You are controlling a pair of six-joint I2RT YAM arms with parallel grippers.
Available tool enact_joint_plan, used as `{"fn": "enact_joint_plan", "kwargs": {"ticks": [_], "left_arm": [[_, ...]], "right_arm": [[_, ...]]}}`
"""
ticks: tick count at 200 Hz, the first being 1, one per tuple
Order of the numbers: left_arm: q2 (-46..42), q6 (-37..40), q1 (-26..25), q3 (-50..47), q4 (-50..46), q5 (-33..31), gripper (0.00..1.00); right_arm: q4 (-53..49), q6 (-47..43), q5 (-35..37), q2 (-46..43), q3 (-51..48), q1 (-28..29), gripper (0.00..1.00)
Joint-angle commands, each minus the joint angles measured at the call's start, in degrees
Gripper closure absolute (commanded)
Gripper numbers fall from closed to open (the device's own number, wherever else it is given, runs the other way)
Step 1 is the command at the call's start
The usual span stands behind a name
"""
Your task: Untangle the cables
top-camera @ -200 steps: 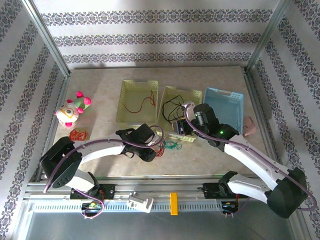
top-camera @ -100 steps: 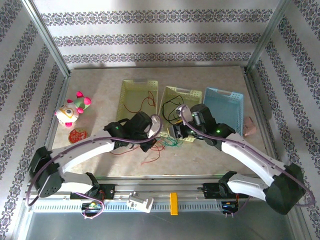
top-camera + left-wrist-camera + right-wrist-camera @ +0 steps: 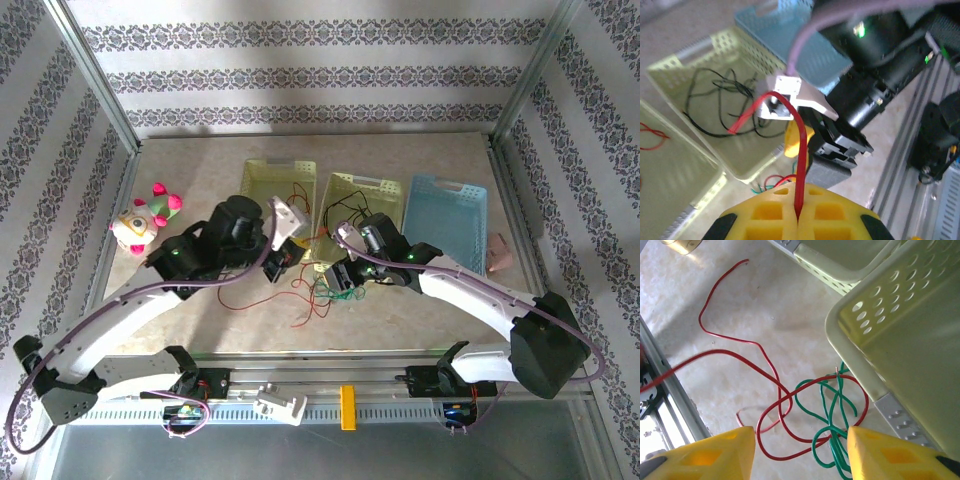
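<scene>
My left gripper needs to release the red cable inside the yellow basket [image 3: 281,213] that has the red wire in it, next to that wire.
The cables lie as a small tangle [image 3: 332,290] on the table just in front of the middle yellow basket [image 3: 366,182]. In the right wrist view it is a green cable [image 3: 836,412] looped through a red cable [image 3: 742,351]. My left gripper [image 3: 283,262] hangs above the table to the left of the tangle. It is shut on the red cable [image 3: 800,150], which arches slack from between the yellow fingers [image 3: 765,215]. My right gripper [image 3: 800,455] hovers open right over the tangle [image 3: 338,280], with a finger on each side and nothing gripped.
Black wires [image 3: 345,212] lie in the middle basket, and a red wire [image 3: 290,203] in the left yellow basket [image 3: 280,166]. A blue basket [image 3: 450,186] stands at the right. A plush toy [image 3: 145,220] and an orange disc [image 3: 155,268] sit at the left.
My left gripper has risen and drawn back to the left with the red cable, pulling a length out across the table. My right gripper has shifted left and down over the tangle.
</scene>
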Motion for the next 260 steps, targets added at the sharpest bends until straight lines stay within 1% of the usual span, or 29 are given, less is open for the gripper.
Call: {"fn": "enact_joint_plan", "kwargs": {"ticks": [1, 14, 40, 60, 69, 79, 95, 105, 139, 153, 168, 179, 186, 207, 251, 255, 260], "left_arm": [[-3.44, 0.02, 2.46, 3.47, 2.49, -0.04, 1.00], [-4.93, 0.14, 3.67, 4.29, 4.19, -2.03, 1.00], [-8.37, 0.80, 4.49, 2.68, 11.30, -10.73, 1.00], [-9.44, -0.18, 4.80, 1.39, 16.37, -15.24, 1.00], [-9.11, -0.77, 4.94, 1.20, 18.09, -17.13, 1.00], [-7.80, -2.12, 5.16, 1.53, 19.70, -21.14, 1.00], [-4.25, -4.36, 6.09, 3.96, 19.22, -27.79, 1.00], [-1.76, -5.40, 7.00, 5.22, 18.86, -30.10, 1.00], [5.96, -8.73, 11.56, 5.72, 22.69, -28.16, 1.00], [9.72, -11.30, 14.59, 6.11, 23.58, -26.25, 1.00], [13.78, -13.56, 17.05, 6.75, 22.43, -26.93, 1.00], [16.58, -14.77, 18.13, 6.69, 21.11, -28.69, 1.00], [18.15, -15.83, 18.98, 6.29, 20.46, -28.44, 1.00], [21.14, -17.24, 19.40, 4.32, 20.74, -26.53, 1.00], [24.10, -19.50, 19.67, 1.86, 21.82, -21.74, 1.00], [24.17, -19.36, 19.68, 1.85, 21.74, -21.26, 0.95], [24.33, -18.98, 19.65, 1.89, 21.53, -20.63, 0.84]], "right_arm": [[0.99, 0.38, -0.57, -1.15, 0.25, -1.34, 0.47], [2.65, 1.93, 0.39, -3.06, -0.60, -2.54, 0.47], [6.63, 4.38, 3.20, -7.70, -3.06, -4.80, 0.46], [7.56, 4.87, 4.53, -10.49, -4.02, -5.73, 0.46], [7.47, 4.70, 4.99, -11.28, -4.12, -5.89, 0.46], [7.28, 4.73, 5.44, -11.97, -4.28, -5.98, 0.46], [6.98, 4.80, 5.50, -12.40, -4.21, -6.03, 0.46], [6.79, 4.85, 5.49, -12.44, -4.12, -6.03, 0.46], [6.35, 4.74, 5.49, -12.67, -3.87, -5.92, 0.46], [5.81, 4.54, 5.41, -12.93, -3.77, -5.90, 0.46], [4.66, 3.96, 5.06, -13.37, -3.43, -5.81, 0.46], [3.43, 3.37, 5.20, -13.75, -3.24, -5.72, 0.46], [2.80, 3.13, 5.59, -14.10, -3.23, -5.72, 0.46], [1.86, 2.89, 6.28, -15.23, -3.88, -5.76, 0.46], [1.75, 3.06, 6.07, -15.48, -4.38, -5.65, 0.46], [1.73, 3.06, 5.96, -15.44, -4.31, -5.57, 0.46], [1.77, 2.97, 5.77, -15.30, -4.29, -5.55, 0.46]]}}
